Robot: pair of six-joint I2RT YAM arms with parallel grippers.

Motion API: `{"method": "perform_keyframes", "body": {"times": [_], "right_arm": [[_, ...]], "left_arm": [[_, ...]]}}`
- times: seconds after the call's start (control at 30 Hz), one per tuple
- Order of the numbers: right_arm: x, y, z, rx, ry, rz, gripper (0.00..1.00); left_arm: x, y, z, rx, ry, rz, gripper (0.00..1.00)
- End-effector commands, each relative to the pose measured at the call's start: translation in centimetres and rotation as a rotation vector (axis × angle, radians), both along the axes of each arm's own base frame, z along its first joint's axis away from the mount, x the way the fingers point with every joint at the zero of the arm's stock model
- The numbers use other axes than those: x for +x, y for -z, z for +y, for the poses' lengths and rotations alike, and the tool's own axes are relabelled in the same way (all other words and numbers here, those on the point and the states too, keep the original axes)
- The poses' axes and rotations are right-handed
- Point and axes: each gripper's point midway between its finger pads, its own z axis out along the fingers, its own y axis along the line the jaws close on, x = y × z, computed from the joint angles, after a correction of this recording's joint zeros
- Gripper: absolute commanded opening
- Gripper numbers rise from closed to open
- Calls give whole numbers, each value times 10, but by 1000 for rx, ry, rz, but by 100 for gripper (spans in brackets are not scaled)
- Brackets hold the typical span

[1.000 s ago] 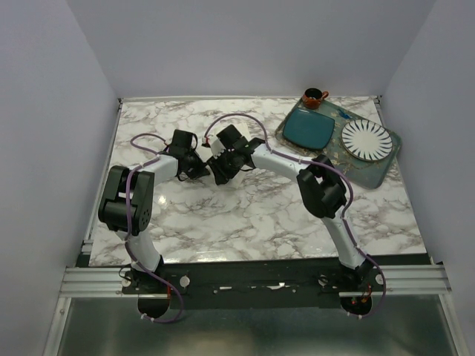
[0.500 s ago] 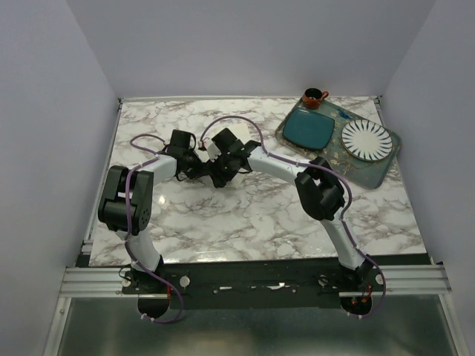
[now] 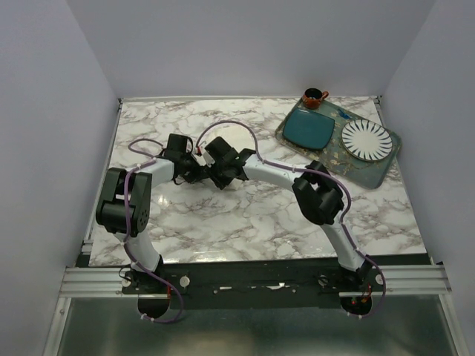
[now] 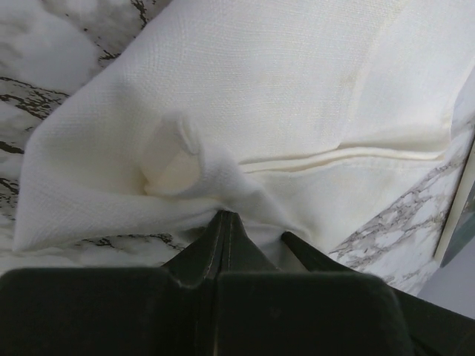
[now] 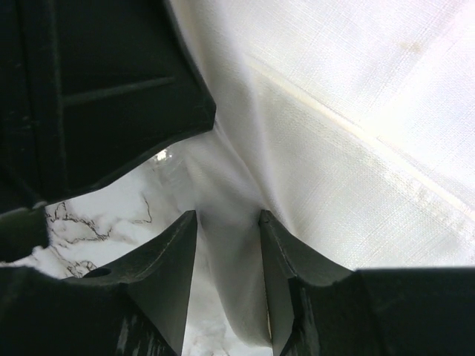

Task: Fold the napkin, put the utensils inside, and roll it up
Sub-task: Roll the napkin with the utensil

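The napkin's fold is pinched by my left gripper beside my right gripper while its end spreads loose, so next my left gripper opens and takes the napkin's loose end (image 4: 56, 211).
The cream napkin (image 4: 297, 96) lies bunched on the marble table, with a seam and a raised fold across it. It also fills the right wrist view (image 5: 356, 133). My left gripper (image 4: 226, 216) is shut on a pinched fold at the napkin's near edge. My right gripper (image 5: 228, 216) is open, its two fingers straddling a strip of the same cloth, right beside the left gripper's black body (image 5: 104, 96). In the top view both grippers, left (image 3: 200, 170) and right (image 3: 217, 175), meet at mid-table and hide part of the napkin; some shows behind the right gripper. I cannot make out the spoon.
At the back right a patterned tray (image 3: 371, 172) holds a teal square plate (image 3: 309, 129) and a white ribbed round plate (image 3: 366, 139). A small brown cup (image 3: 313, 96) stands on its back corner. Purple cables loop over both arms. Walls close in on three sides.
The right gripper has moved left and slightly nearer, closing up against the left gripper. The left gripper has shifted only a little. The white cloth seen between them earlier is now covered.
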Motion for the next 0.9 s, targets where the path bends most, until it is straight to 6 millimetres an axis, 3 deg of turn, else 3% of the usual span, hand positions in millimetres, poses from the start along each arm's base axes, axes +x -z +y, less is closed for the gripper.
{"method": "perform_keyframes", "body": {"times": [0.0,0.13,0.27,0.4,0.47,0.63,0.7,0.73,0.77,0.83,0.87], "right_arm": [[-51,89,-61,-315,43,131,48],[-48,95,-69,-356,70,103,47],[-50,107,-78,-392,80,104,38],[-52,110,-73,-377,71,113,21],[-54,108,-68,-357,63,130,17],[-74,86,-32,-169,17,287,6],[-78,72,-19,-97,14,337,2],[-89,63,-8,-23,-15,423,1],[-85,54,-4,40,10,477,0],[-95,39,8,162,-32,612,1],[-89,37,4,200,0,657,1]], "left_arm": [[-38,29,16,60,8,144,0],[-36,30,21,55,0,140,0],[-29,20,27,32,-10,97,0],[-20,0,38,37,-24,23,11],[-18,-13,43,42,-27,-9,18],[-24,-42,54,86,-19,-77,34],[-33,-41,54,87,-11,-68,41],[-38,-43,52,70,-7,-66,43],[-41,-44,49,53,-5,-65,47],[-49,-44,42,28,-2,-66,51],[-51,-43,41,29,-6,-67,54]]}}
